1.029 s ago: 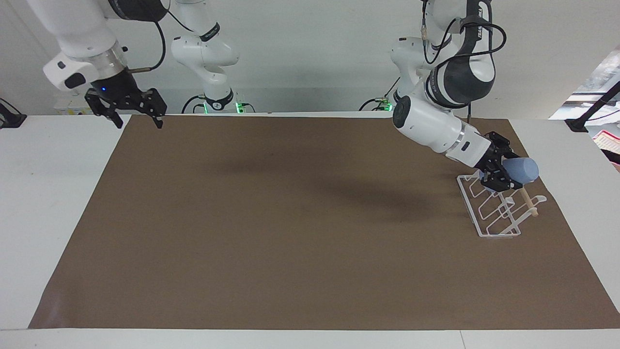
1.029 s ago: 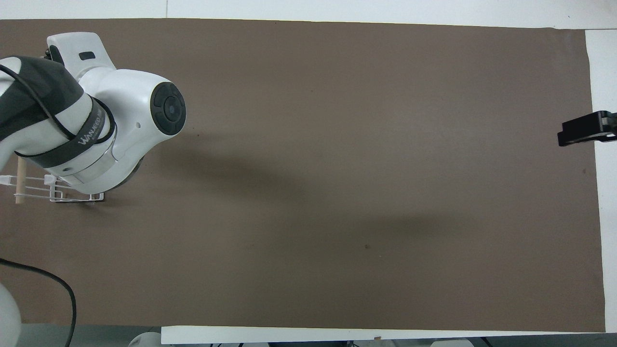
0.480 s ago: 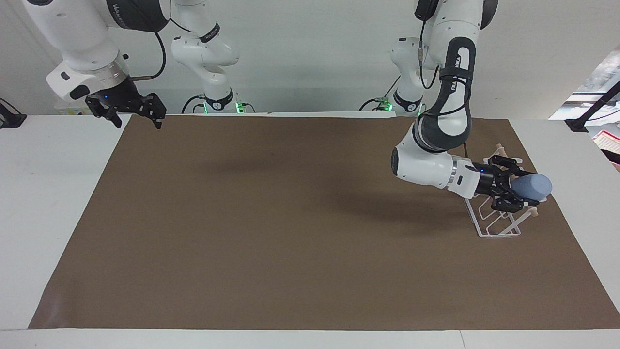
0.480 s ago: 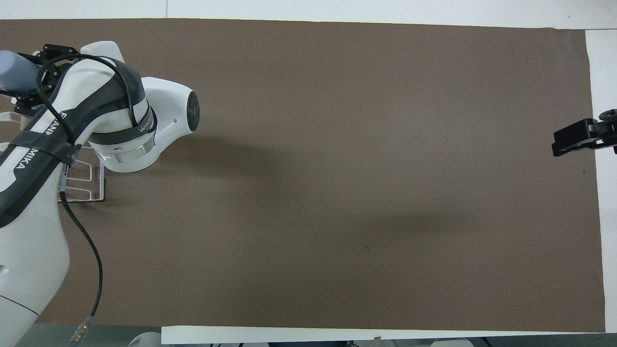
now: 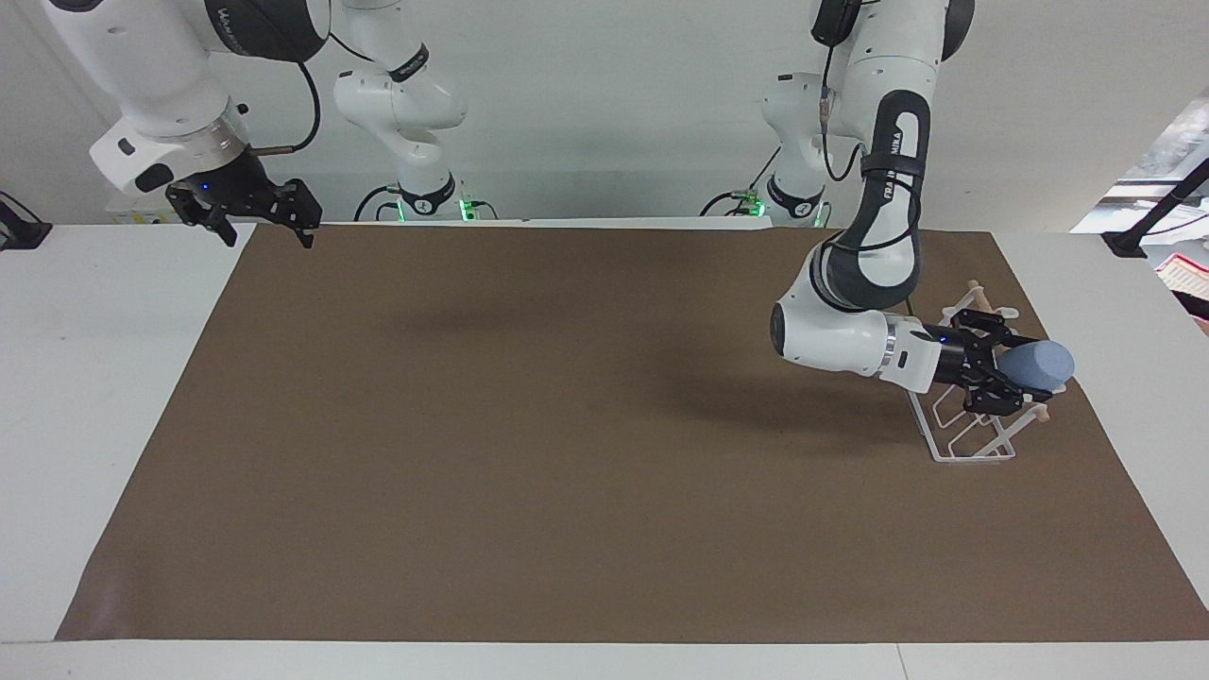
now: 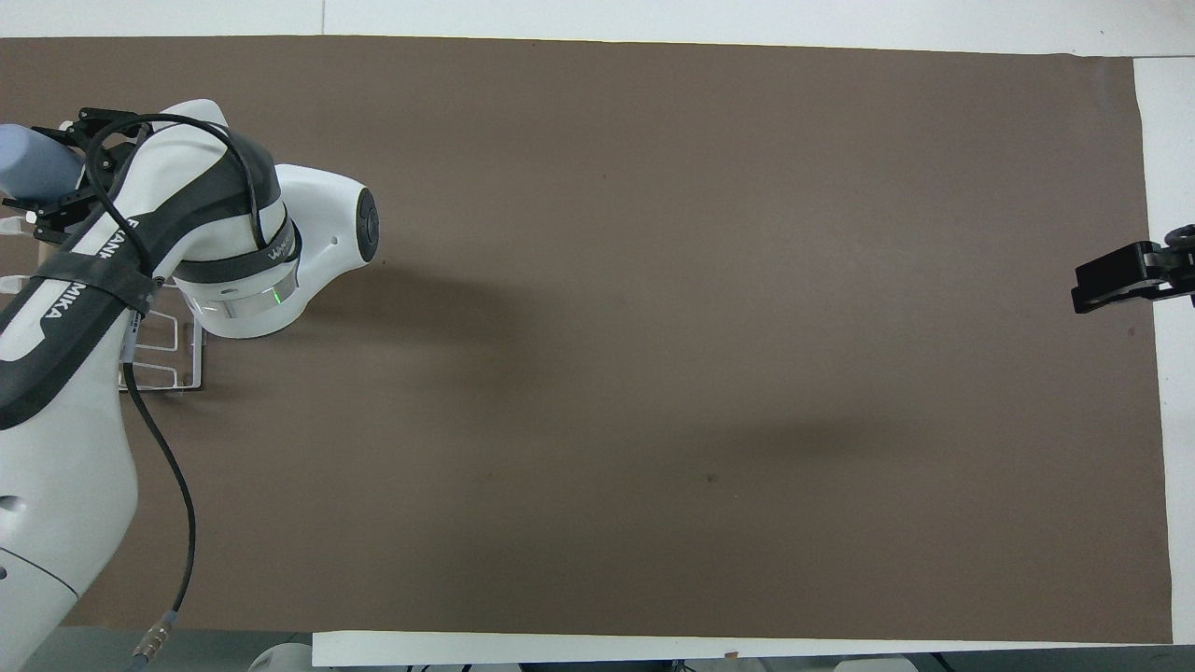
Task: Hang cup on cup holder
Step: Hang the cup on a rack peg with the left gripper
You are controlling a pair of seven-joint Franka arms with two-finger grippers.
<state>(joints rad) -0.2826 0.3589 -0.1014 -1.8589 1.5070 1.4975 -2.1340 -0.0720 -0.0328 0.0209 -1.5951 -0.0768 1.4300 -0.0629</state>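
Observation:
Next, my left gripper lets go of the light-blue cup on the cup holder's hook (image 6: 96,209) beside the wooden dowel, toward the middle of the mat.
My left gripper (image 5: 1003,376) is shut on the light-blue cup (image 5: 1039,363), which lies on its side in the air. It is over the white wire cup holder (image 5: 962,446), just above the hook arms and the wooden dowel (image 5: 979,297). I cannot tell whether the cup touches a hook. In the overhead view the cup (image 6: 34,170) shows at the frame's edge in the left gripper (image 6: 65,177), and the left arm covers most of the holder (image 6: 170,362). My right gripper (image 5: 263,227) is open and empty, waiting above the mat's edge at the right arm's end.
A brown mat (image 5: 567,425) covers most of the white table (image 5: 85,378). The cup holder stands on the mat near its edge at the left arm's end. The right gripper's tip (image 6: 1120,280) shows over the mat's edge in the overhead view.
Over the last second the left arm swung its elbow down and inward and lowered its wrist, carrying the cup down and slightly outward over the holder. In the last half second it hardly moved. The right gripper shifted slightly.

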